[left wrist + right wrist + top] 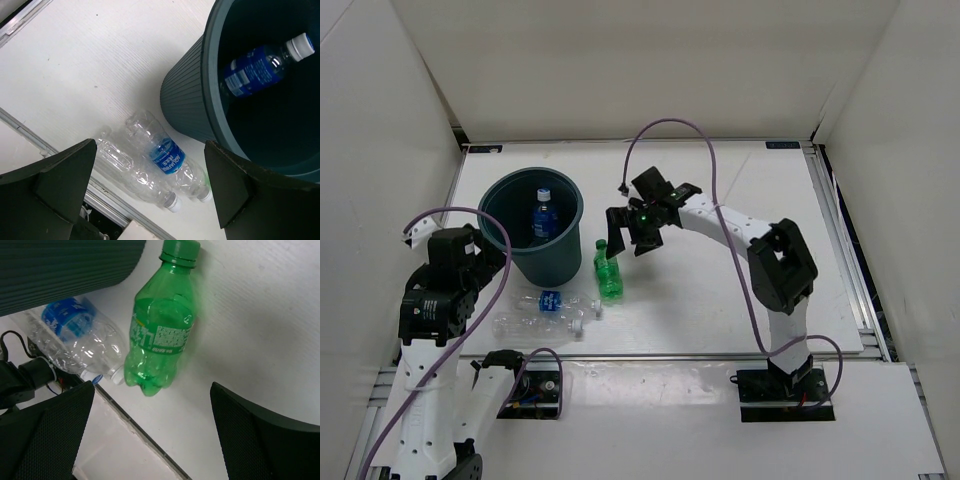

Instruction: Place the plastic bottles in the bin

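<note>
The clear bottle is lying beside the metal rail, and my left gripper should close on the middle of the clear bottle's body [532,325] [128,169].
The teal-grey bin [567,232] stands left of the middle, with one clear blue-label bottle [542,216] inside it; the left wrist view shows both the bin [187,100] and that bottle [257,67]. Two clear bottles [556,303] [533,325] lie side by side in front of the bin, caps to the right, and they also show in the left wrist view [165,156] [131,171]. The green bottle [608,271] lies right of the bin, also in the right wrist view [159,335]. My left gripper [492,265] hovers open above the two clear bottles. My right gripper [635,232] hovers open above the green bottle.
White walls close in the table on the left, the far side and the right. A metal rail [720,356] runs along the table's front edge, just in front of the lying bottles. A purple cable [670,125] arcs over the right arm.
</note>
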Controlling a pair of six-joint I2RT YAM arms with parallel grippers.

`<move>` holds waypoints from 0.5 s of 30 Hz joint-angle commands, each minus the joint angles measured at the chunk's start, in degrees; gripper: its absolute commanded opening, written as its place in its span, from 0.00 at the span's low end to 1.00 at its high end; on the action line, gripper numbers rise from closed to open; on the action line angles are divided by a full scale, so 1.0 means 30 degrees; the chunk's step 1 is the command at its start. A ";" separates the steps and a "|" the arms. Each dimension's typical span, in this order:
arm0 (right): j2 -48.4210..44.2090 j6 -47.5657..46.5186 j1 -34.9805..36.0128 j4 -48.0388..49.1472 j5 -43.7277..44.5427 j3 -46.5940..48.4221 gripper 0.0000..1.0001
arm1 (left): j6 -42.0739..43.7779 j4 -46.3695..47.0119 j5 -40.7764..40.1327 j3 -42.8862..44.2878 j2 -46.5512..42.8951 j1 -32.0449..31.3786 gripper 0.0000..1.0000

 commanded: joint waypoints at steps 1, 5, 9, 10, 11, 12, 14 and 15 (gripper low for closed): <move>0.1113 0.0055 -0.0031 0.1134 -0.1688 0.0380 1.00 | -0.0008 -0.0454 -0.0470 0.0441 -0.0159 0.0058 1.00; 0.2635 0.0785 -0.0031 0.1930 -0.2950 0.0202 1.00 | -0.0008 -0.0833 -0.0470 0.0791 -0.0159 0.0058 1.00; 0.3313 0.1226 -0.0031 0.2369 -0.3506 0.0815 1.00 | 0.0168 -0.1069 -0.0061 0.0792 -0.0159 0.0058 1.00; 0.3632 0.1400 -0.0031 0.2369 -0.3739 0.0817 1.00 | 0.0342 -0.1330 -0.0060 0.0792 -0.0159 0.0058 1.00; 0.3926 0.1402 -0.0031 0.2369 -0.3741 0.1107 0.98 | 0.0344 -0.1536 -0.0060 0.0792 -0.0159 0.0058 1.00; 0.4103 0.1605 -0.0031 0.2369 -0.3944 0.1371 0.98 | 0.0344 -0.1538 -0.0060 0.0792 -0.0159 0.0058 1.00; 0.4659 0.1781 -0.0031 0.2369 -0.4413 0.1635 0.95 | 0.0518 -0.1538 -0.0060 0.0792 -0.0159 0.0058 1.00; 0.4893 0.1783 -0.0031 0.2195 -0.4415 0.1927 0.92 | 0.0520 -0.1538 -0.0060 0.0792 -0.0159 0.0058 1.00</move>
